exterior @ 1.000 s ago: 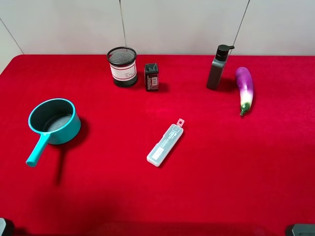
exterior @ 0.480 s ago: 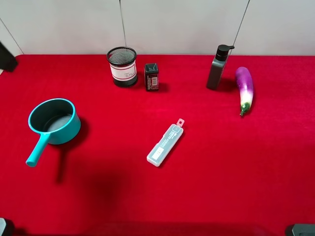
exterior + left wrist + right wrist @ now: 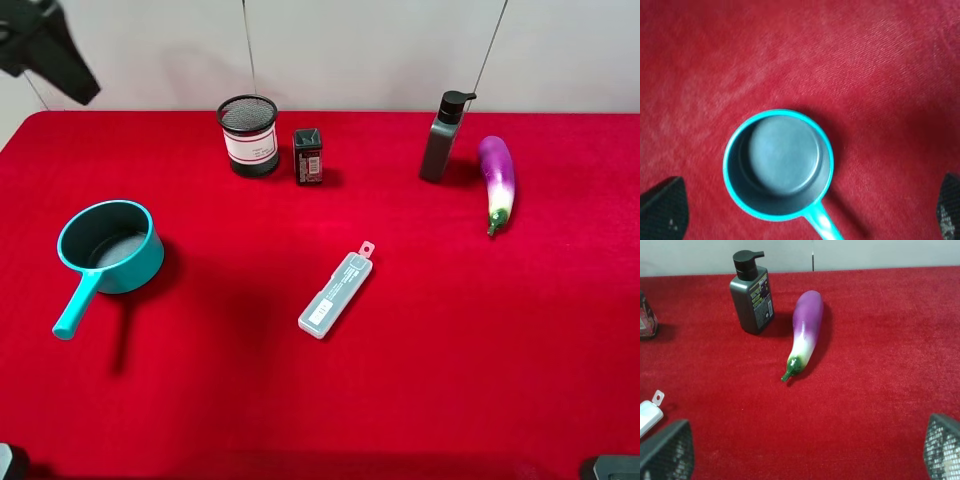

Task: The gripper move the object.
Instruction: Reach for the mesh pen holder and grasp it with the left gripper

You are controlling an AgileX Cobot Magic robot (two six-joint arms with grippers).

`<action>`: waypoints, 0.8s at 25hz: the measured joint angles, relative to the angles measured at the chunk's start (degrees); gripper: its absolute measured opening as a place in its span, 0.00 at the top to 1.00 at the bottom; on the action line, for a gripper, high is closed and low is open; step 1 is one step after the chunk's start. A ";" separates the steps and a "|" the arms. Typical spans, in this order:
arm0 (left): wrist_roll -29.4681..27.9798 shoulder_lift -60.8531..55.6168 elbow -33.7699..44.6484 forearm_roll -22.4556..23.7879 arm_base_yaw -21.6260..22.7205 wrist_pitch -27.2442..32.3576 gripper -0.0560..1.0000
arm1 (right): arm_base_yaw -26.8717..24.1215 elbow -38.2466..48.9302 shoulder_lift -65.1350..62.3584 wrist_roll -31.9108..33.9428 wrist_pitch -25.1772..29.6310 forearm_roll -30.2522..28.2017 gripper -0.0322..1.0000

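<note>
The black wire-mesh cup is beside the small black box. My left gripper should go to it next and close on the cup's white label band (image 3: 251, 148).
The object, a round black wire-mesh cup (image 3: 248, 135) with a white label band, stands upright at the back of the red table (image 3: 420, 380), left of centre. It shows in neither wrist view. The dark end of my left arm (image 3: 48, 48) hangs blurred at the far back left, well left of the cup. In the left wrist view my left gripper (image 3: 805, 215) is open wide, high above the teal saucepan (image 3: 777, 165). My right gripper (image 3: 804, 450) is open and empty, over the table's right side, short of the eggplant (image 3: 805, 330).
A small black box (image 3: 308, 156) stands just right of the cup. The teal saucepan (image 3: 108, 248) sits at the left, a clear plastic case (image 3: 336, 292) in the middle. A grey pump bottle (image 3: 442, 138) and the purple eggplant (image 3: 498, 180) are at the back right.
My left arm has come into the exterior view at the left edge and moved up to the top left corner. The objects on the table have not moved.
</note>
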 joint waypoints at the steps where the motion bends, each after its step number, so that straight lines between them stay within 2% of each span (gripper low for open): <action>1: 0.00 1.64 -1.29 0.00 -0.69 0.27 0.02 | 0.00 0.00 0.00 0.00 0.00 0.00 0.30; 10: 3.26 15.51 -13.54 0.00 -6.68 2.09 0.02 | 0.00 0.00 0.00 0.00 0.00 0.00 0.30; 20: 9.42 29.85 -26.46 0.00 -12.15 2.09 0.02 | 0.00 0.00 0.00 0.00 0.00 0.00 0.30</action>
